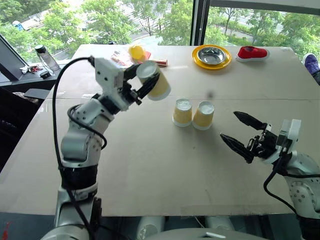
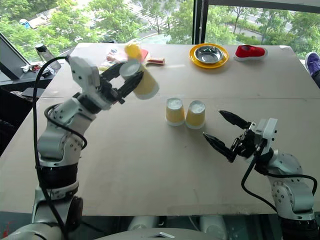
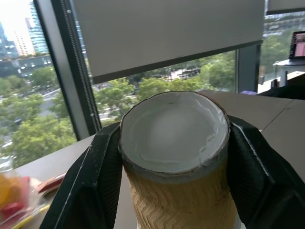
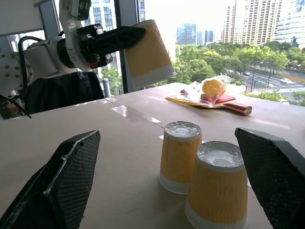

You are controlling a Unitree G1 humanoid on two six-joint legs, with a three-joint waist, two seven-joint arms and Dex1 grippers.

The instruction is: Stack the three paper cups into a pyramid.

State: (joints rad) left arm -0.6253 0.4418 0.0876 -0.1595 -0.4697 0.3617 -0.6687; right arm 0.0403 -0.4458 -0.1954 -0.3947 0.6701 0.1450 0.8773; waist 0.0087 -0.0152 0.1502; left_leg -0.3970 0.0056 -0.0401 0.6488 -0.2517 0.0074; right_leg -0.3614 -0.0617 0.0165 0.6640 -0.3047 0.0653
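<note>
I need to release the third paper cup from my left gripper across the upturned bases of the two [image 1: 194, 107] touching cups.
Two paper cups [image 1: 182, 112] [image 1: 203, 115] stand upside down and side by side, touching, in the middle of the table [image 1: 150, 165]. The third paper cup [image 1: 161, 86] hangs in the air to their left and higher, tilted with its white base towards me. My left gripper [image 1: 148, 79] is shut on its ribbed sides; in the left wrist view the cup [image 3: 176, 157] sits between both black fingers [image 3: 90, 186]. My right gripper [image 1: 228, 125] stands open just right of the two cups, empty, pointing at the pair [image 4: 179, 156] [image 4: 218, 183].
At the far edge of the table lie a yellow-rimmed metal bowl [image 1: 211, 56], a red object [image 1: 251, 53] and a paddle with a bag holding something yellow [image 1: 137, 52]. A bottle [image 1: 47, 58] stands on a ledge off the table's left side.
</note>
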